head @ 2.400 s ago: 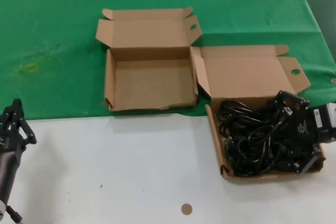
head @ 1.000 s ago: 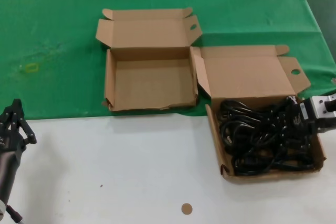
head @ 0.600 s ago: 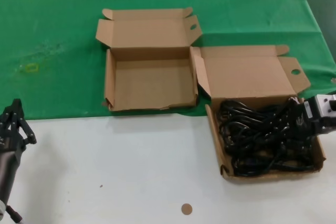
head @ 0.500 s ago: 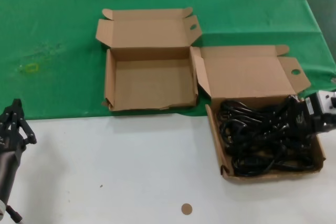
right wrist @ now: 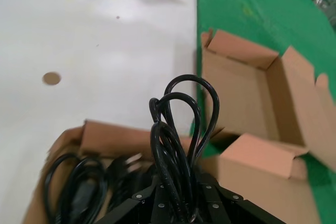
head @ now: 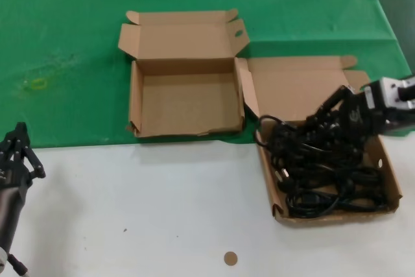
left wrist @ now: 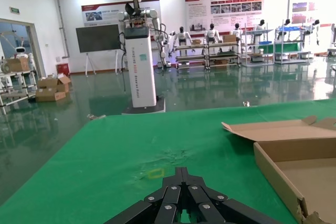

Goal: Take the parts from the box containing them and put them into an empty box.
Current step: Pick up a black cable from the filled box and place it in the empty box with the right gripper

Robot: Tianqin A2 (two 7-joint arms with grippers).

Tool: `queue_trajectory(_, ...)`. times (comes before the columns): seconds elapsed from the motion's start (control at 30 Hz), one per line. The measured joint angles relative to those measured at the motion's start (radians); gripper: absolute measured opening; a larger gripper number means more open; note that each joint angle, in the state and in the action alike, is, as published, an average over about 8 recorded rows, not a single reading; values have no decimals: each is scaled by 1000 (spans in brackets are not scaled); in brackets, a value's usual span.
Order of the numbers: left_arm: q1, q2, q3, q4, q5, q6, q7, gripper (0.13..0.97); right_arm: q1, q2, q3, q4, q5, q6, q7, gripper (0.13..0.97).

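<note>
My right gripper is going to release the black power cable on the middle of the empty box's bottom (head: 185,104) (right wrist: 238,97).
Black power cables (head: 318,173) lie in loose coils in the brown box with low walls (head: 337,215) at the right. My right gripper (head: 322,119) is shut on a bunch of cable loops (right wrist: 181,124) and holds them raised above that box, over its back half. The rest of the coil hangs into the pile. The empty box (head: 188,102) with the low wavy front wall sits to the left on the green cloth, apart from the gripper; it also shows in the right wrist view (right wrist: 241,85). My left gripper (head: 16,154) is shut and parked at the near left.
The green cloth (head: 65,43) covers the back of the table and white tabletop (head: 142,212) the front. A small brown disc (head: 230,258) lies near the front edge. The empty box's side wall (left wrist: 278,174) shows right of the left gripper (left wrist: 181,174).
My right gripper was low in the cable box at its right side. It has risen and moved left and back, lifting a bunch of cables. The left arm has not moved.
</note>
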State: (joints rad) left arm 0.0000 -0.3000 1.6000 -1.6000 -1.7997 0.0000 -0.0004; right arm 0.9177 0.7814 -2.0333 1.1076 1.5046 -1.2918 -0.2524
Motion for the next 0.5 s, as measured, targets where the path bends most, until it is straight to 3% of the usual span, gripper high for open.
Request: queue_trajectory(0.5, 0, 0, 0, 0, 0, 0, 0, 144, 157, -191, -72, -107, -74, 51, 12, 208)
